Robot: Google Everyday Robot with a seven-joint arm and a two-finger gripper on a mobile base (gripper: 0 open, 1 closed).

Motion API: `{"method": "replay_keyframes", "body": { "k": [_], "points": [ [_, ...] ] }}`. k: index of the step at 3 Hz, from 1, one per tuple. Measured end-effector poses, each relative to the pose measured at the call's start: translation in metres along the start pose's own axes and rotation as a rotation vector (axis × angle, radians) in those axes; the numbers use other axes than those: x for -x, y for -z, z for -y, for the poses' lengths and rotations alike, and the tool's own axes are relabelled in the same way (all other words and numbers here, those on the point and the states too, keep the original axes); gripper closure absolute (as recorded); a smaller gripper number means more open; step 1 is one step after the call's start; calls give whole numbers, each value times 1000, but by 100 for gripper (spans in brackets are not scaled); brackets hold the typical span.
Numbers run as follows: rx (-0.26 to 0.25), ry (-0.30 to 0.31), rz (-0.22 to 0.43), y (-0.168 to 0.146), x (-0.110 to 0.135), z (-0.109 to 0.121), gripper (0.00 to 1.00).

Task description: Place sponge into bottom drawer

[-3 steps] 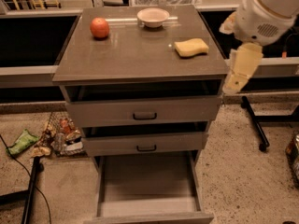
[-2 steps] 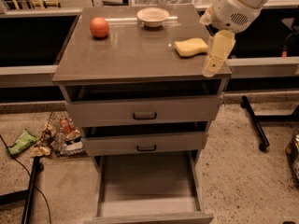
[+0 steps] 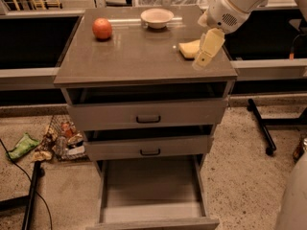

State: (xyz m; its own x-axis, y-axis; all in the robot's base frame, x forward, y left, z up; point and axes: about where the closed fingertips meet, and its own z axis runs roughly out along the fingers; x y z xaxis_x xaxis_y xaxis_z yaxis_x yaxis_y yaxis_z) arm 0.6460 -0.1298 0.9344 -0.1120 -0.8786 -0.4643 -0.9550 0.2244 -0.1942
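My gripper grips the sponge's end (image 3: 197, 50) nearest the white arm next, so that the sponge's end toward the bowl is left sticking out.
The pale-yellow sponge (image 3: 188, 48) lies on the cabinet top near its right edge, partly hidden behind my gripper. My gripper (image 3: 206, 52) hangs from the white arm at the upper right, just in front of and right of the sponge, above the cabinet's right front corner. The bottom drawer (image 3: 152, 191) is pulled out, with a bare grey tray inside.
A round orange fruit (image 3: 102, 28) and a shallow pinkish bowl (image 3: 157, 17) sit at the back of the cabinet top (image 3: 134, 56). Two upper drawers with dark handles (image 3: 148, 119) are slightly open. Litter and a wire basket (image 3: 61, 137) lie on the floor at the left. A dark stand leg (image 3: 263, 128) is at the right.
My gripper has moved left from beyond the cabinet's right edge to over the top, close to the sponge. The sponge has not moved.
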Motion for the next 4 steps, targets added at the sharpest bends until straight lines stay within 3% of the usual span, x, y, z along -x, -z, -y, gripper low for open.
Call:
{"method": "replay_keyframes", "body": {
  "k": [2,3,4],
  "points": [
    [-163,-135,170,-12,-11,75,0],
    [-204,-231,242,-37,-23,107,0],
    [-195,-322,290,-70,-33,125,0]
  ]
}}
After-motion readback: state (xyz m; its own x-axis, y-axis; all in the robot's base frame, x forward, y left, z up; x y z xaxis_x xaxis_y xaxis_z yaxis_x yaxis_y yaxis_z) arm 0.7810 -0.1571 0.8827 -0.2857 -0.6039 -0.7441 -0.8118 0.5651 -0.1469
